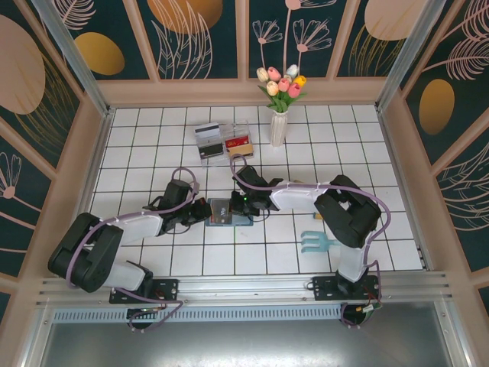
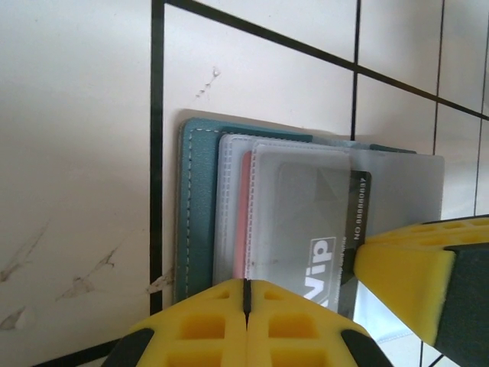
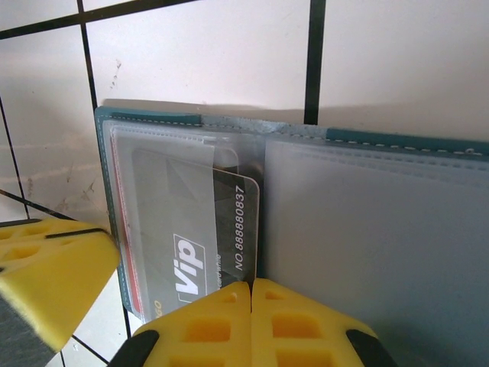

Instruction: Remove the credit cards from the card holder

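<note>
The robot's right gripper is shut at the free edge of the black card, which is mostly in its clear slot, so it should open, grip that edge (image 3: 254, 248) and pull.
The teal card holder (image 1: 238, 220) lies open on the white tiles between both arms. A black credit card marked "Vip" (image 2: 356, 218) sticks partway out of a clear inner slot (image 3: 160, 206). A red card (image 2: 246, 200) shows as a thin strip behind it. My left gripper (image 2: 246, 294) is shut, with its tips over the holder's slot side. My right gripper (image 3: 250, 294) is shut too, and its tips rest at the black card's (image 3: 238, 222) free edge, near the holder's fold. Whether that card sits between its jaws is hidden.
A clear two-compartment tray (image 1: 221, 140) with cards in it stands at the back centre. A white vase of tulips (image 1: 280, 115) is to its right. A light-blue hand rake (image 1: 319, 242) lies at the front right. Walls enclose the tiled floor.
</note>
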